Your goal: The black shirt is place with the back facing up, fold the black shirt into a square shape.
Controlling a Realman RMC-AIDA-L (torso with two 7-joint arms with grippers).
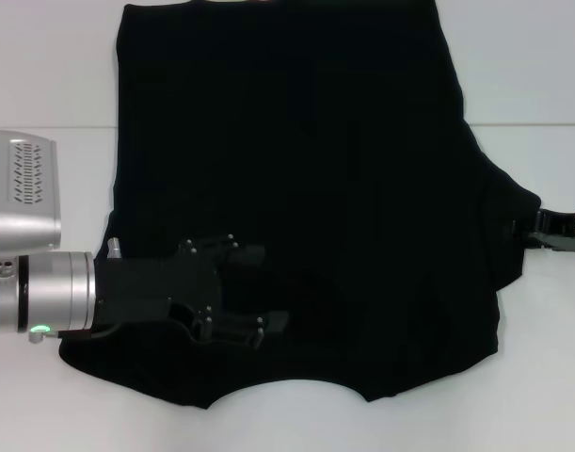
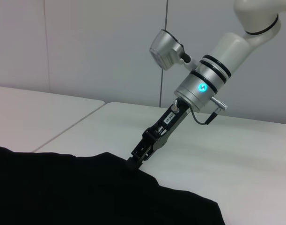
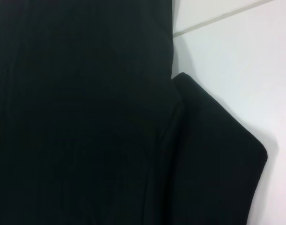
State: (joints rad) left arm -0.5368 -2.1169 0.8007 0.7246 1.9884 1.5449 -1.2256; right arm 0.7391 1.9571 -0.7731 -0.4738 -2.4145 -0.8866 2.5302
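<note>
The sleeve at my right gripper is bunched up short against the shirt's side, so I should take its end (image 1: 532, 200), spread it flat and fold it inward.
The black shirt (image 1: 306, 169) lies flat on the white table (image 1: 52, 66), plain side up, collar end towards me. My left gripper (image 1: 273, 287) reaches in from the left, low over the shirt's near left part, and is open with nothing between its fingers. At the right edge, my right gripper (image 1: 549, 229) is at the tip of the right sleeve (image 1: 513, 217). The left wrist view shows this right gripper (image 2: 135, 162) narrow and shut on the shirt's edge (image 2: 119, 171), where the cloth rises slightly. The right wrist view shows only shirt (image 3: 77, 117), sleeve and white table.
White table (image 3: 236, 51) surrounds the shirt on all sides, with a seam line (image 1: 52, 127) running across it. A pale wall (image 2: 86, 47) stands behind the table in the left wrist view.
</note>
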